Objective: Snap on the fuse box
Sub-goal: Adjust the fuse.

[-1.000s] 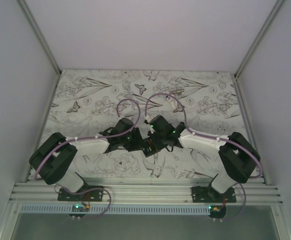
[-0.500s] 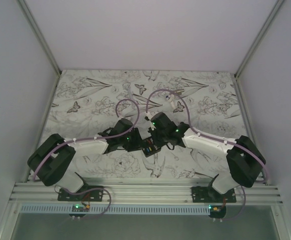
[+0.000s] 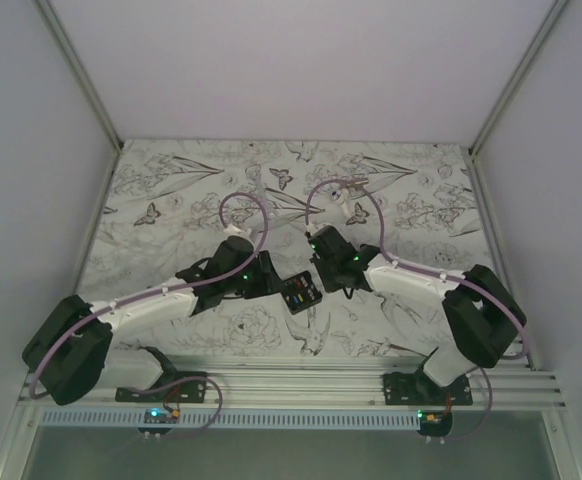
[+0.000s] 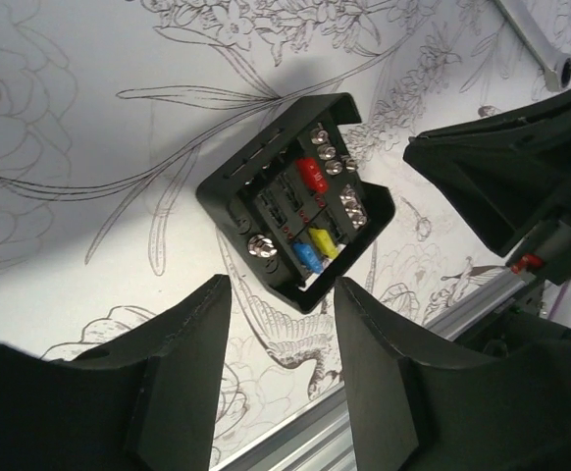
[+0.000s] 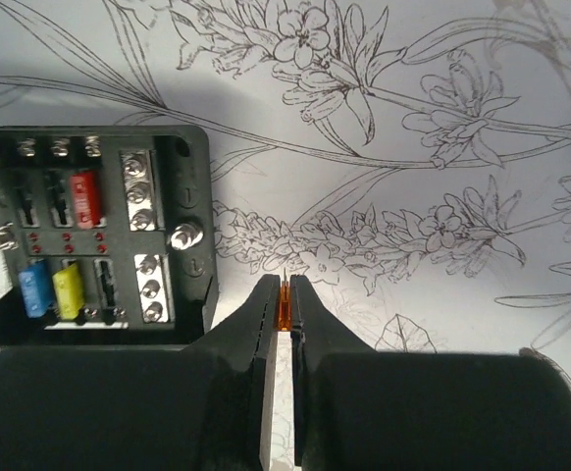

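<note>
The orange fuse sits deep in the right gripper's fingers, so the robot's left gripper will pinch its prong end [image 5: 285,279] for a fresh grip before the fuse box.
The fuse box [image 3: 299,294] lies open-faced on the flower-patterned table between the two arms. It is black, with red, yellow and blue fuses [image 5: 55,289] and silver screws. In the left wrist view the fuse box [image 4: 295,201] sits just beyond my left gripper [image 4: 281,294], which is open and touches nothing. My right gripper [image 5: 285,285] is shut on a small orange fuse [image 5: 285,306], its metal prong poking out past the tips. It hovers just right of the fuse box [image 5: 94,240]. From above, the left gripper [image 3: 269,282] and right gripper [image 3: 329,288] flank the box.
A silver wrench [image 4: 536,44] lies further back on the table. Small white parts [image 3: 351,210] rest behind the right arm. The aluminium rail [image 3: 291,380] runs along the near table edge. Purple cables loop above both wrists.
My left arm has drawn back to the left, off the fuse box, with its jaws a little wider. The box now lies uncovered. The right gripper has shifted slightly right of it.
</note>
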Motion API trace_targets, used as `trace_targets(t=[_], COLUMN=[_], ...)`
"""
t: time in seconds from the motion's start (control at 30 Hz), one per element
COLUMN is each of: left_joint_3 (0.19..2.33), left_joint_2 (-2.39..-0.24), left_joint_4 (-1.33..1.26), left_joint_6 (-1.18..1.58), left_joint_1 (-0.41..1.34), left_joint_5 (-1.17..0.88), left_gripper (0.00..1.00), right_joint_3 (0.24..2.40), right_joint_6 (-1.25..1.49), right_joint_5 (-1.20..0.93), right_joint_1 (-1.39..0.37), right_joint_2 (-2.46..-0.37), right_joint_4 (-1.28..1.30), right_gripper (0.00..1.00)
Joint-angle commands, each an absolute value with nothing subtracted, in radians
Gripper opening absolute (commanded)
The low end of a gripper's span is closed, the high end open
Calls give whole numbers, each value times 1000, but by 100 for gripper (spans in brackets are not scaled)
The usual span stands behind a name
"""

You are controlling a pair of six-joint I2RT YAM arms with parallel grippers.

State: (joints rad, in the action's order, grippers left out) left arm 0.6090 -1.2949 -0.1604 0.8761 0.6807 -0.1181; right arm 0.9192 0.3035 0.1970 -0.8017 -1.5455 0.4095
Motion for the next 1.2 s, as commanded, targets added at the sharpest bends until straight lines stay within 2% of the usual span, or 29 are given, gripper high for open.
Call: trace_targets(t=[0.0,0.23,0.43,0.63,1.0,1.17], left_joint_3=[583,583,583,583,584,581], left_joint_2=[-1281,-1247,-1250,-1250,-1249,-1248], left_joint_4=[-102,-95,-95,-95,-95,-95], left_joint_6=[840,837,840,843,844,844], left_joint_1=[680,681,680,681,680,680], left_joint_5=[-80,-77,-75,-75,-80,-84], left_gripper=[49,49,49,50,49,49], right_joint_3=[895,828,729,649,560,542], right_joint_6=[314,330,366,393,392,392], right_joint_5=[239,242,233,231,212,218], right_joint_1=[-793,-787,-786,-787,-786,-785], right_joint_2=[-1605,-1599,-1519,-1447,-1375,-1375], right_joint_4=[326,235,141,72,7,-9], right_gripper=[12,19,30,29,22,16])
